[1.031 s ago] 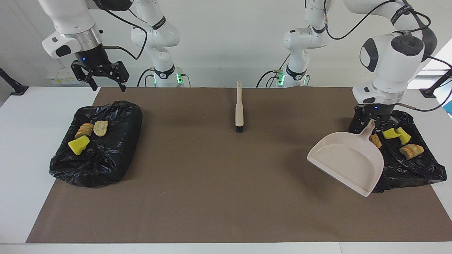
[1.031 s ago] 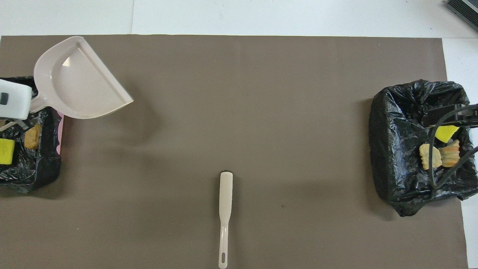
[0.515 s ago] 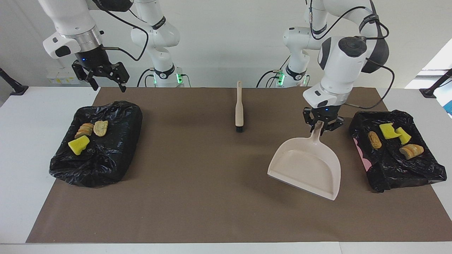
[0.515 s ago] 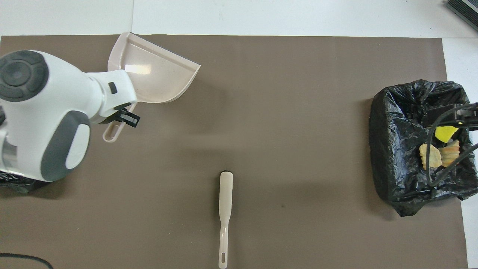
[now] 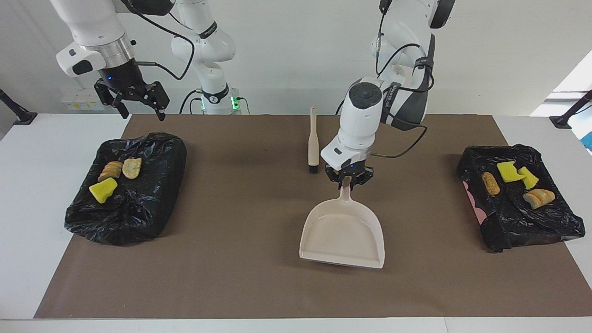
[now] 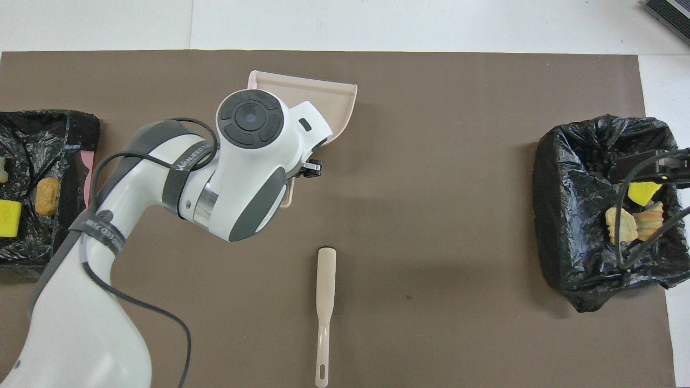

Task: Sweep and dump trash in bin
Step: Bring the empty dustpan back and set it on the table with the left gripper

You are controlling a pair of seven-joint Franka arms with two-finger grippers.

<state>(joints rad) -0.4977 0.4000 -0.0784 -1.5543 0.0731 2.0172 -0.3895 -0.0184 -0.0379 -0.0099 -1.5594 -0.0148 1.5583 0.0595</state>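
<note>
Next, I release the beige dustpan from my left gripper on the brown mat (image 6: 328, 143) beyond the brush's bristles, with the dustpan's handle toward the brush.
My left gripper (image 5: 348, 181) is shut on the handle of the beige dustpan (image 5: 342, 236), over the middle of the brown mat (image 5: 259, 286). The empty pan tilts down, and its front lip sits low by the mat, pointing away from the robots. From overhead my left wrist covers most of the dustpan (image 6: 329, 94). All visible trash lies in two black-bagged bins. The bin (image 5: 138, 203) at the right arm's end holds a yellow sponge piece (image 5: 103, 190) and two tan chunks (image 5: 132, 168). The bin (image 5: 532, 226) at the left arm's end holds several scraps (image 5: 508, 171). My right gripper (image 5: 142, 113) hangs open above the table.
A beige brush (image 5: 313, 141) lies on the mat nearer to the robots than the dustpan, with its bristles pointing toward the pan; overhead the brush (image 6: 325, 302) lies lengthwise. A pink edge (image 5: 472, 199) shows under the bag of the bin at the left arm's end.
My left arm has carried the dustpan from over the bin at its end to the middle of the mat, turning it and lowering it. The right arm has barely moved.
</note>
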